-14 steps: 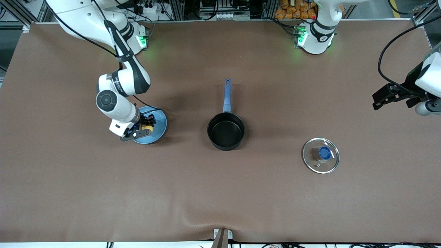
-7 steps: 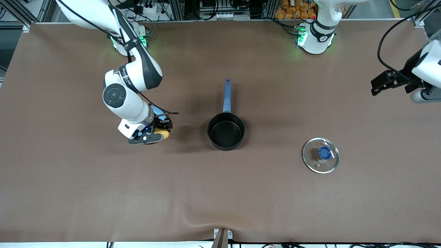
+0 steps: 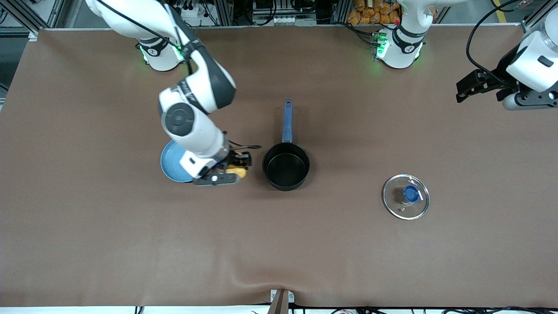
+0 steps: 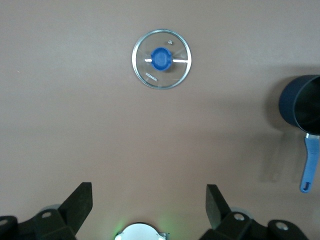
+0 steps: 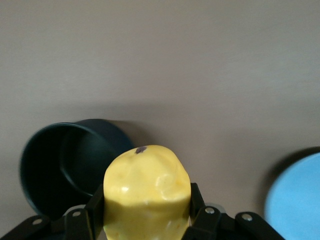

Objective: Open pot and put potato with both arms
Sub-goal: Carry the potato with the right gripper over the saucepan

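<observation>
Next, I let go of the yellow potato with my right gripper on the inside bottom of the open black pot [image 3: 287, 168] [image 5: 84, 164].
The black pot [image 3: 286, 165] with its long blue handle [image 3: 287, 121] stands open and empty at mid-table. It also shows in the right wrist view [image 5: 70, 167] and the left wrist view [image 4: 302, 102]. My right gripper [image 3: 233, 168] is shut on the yellow potato [image 3: 238, 171] and holds it in the air over bare table between the blue plate and the pot. The potato fills the right wrist view [image 5: 147, 192] between the fingers. My left gripper [image 3: 468, 87] is open and empty, raised over the left arm's end of the table; its fingers [image 4: 80, 205] show in the left wrist view.
The light-blue plate [image 3: 171, 163] lies beside the pot toward the right arm's end, partly under the right arm; it also shows in the right wrist view [image 5: 295, 200]. The glass lid with a blue knob [image 3: 406, 196] lies flat toward the left arm's end, also in the left wrist view [image 4: 161, 59].
My right gripper has lifted the potato off the blue plate and carried it toward the pot. My left gripper has drawn back, up toward its base end.
</observation>
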`<state>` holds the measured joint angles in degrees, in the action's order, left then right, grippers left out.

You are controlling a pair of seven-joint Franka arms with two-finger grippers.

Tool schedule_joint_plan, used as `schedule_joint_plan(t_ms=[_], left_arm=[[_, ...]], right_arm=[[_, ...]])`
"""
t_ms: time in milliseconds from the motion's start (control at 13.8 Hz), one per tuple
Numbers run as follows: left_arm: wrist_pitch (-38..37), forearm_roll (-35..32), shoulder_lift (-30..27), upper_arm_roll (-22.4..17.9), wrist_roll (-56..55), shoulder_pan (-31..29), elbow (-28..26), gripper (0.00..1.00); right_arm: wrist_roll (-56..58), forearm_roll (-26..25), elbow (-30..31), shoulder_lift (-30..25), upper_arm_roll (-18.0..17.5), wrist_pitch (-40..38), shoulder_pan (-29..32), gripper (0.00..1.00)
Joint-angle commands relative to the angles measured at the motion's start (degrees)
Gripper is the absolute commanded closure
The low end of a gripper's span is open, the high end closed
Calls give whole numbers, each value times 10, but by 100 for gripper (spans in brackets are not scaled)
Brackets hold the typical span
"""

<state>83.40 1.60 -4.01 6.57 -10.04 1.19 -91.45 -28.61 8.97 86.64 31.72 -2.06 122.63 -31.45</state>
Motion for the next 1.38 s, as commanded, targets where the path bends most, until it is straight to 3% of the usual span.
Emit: schedule_joint_plan(t_ms=[0,362,725,1304], left_arm=[[15,22,-45,3,-22,-7,-47,0],[15,-5,-21,3,-26,-7,-19,0],[15,-5,-16,-1,-23,-8,-19,0],[19,-24,-16,2,-23,-9,-17,0]], right_arm=[[-67,0,-113,90,6,-14,-42,91],[-83,-1,-119,107,7,-6,-74,94],[-116,-25,-174,173,11,2,-100,95],[-128,-54,-175,207,11,40,-116,95]])
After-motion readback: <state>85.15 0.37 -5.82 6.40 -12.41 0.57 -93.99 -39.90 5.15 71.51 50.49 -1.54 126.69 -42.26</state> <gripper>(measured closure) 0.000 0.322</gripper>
